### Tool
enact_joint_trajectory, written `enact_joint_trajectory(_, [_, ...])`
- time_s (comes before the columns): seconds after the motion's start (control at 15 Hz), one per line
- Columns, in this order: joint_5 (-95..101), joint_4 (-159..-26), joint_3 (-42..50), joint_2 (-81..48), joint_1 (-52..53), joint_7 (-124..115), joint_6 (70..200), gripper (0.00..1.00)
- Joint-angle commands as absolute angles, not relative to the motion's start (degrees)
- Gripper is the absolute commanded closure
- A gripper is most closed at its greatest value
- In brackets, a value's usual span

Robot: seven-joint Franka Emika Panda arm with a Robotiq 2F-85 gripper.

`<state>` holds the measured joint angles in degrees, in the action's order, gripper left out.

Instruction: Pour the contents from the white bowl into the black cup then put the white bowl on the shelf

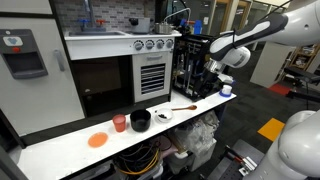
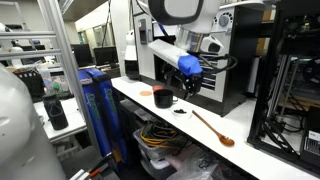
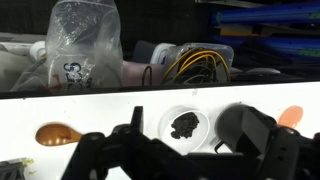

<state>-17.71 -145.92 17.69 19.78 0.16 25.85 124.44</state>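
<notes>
I will next move my gripper to the white bowl's rim point(image 1: 172, 113) point(image 3: 160, 126) on the side nearest the wooden spoon and close it there.
The white bowl point(image 1: 163, 115) sits on the white countertop point(image 1: 60, 150) with dark bits inside; it also shows in an exterior view point(image 2: 180, 110) and in the wrist view point(image 3: 186, 124). The black cup point(image 1: 140, 121) stands right beside it, seen in both exterior views point(image 2: 162, 98) and the wrist view point(image 3: 238, 122). The shelf point(image 1: 105, 95) is the dark recess behind the counter. My gripper point(image 1: 214, 64) hangs well above the counter, off to the bowl's side point(image 2: 193, 76). Its jaws point(image 3: 200, 132) are open and empty, and frame the bowl from above.
A red cup point(image 1: 119, 123) and a flat orange disc point(image 1: 97, 140) lie beyond the black cup. A wooden spoon point(image 1: 183, 108) lies by the bowl. A blue-and-white cup point(image 1: 226, 90) stands at the counter's end. A dark machine point(image 1: 190, 65) stands behind it.
</notes>
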Motion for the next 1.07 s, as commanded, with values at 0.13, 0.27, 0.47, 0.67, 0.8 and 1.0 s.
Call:
enact_joint_trajectory(0.13, [-30.73,-139.35,19.48,3.21,0.15,43.38,124.28,0.0])
enact_joint_trajectory(0.27, [-33.18,-136.08,17.72,-2.0,-1.61,47.01,123.49,0.0])
enact_joint_trajectory(0.47, [-34.09,-131.04,14.66,-8.16,-4.09,48.68,123.71,0.0])
enact_joint_trajectory(0.67, [-33.81,-126.39,11.35,-12.79,-6.38,48.23,124.15,0.0])
enact_joint_trajectory(0.8, [-33.84,-123.81,9.14,-15.2,-7.48,47.68,124.64,0.0])
enact_joint_trajectory(1.0, [-33.99,-121.24,6.28,-18.02,-8.61,46.71,125.8,0.0])
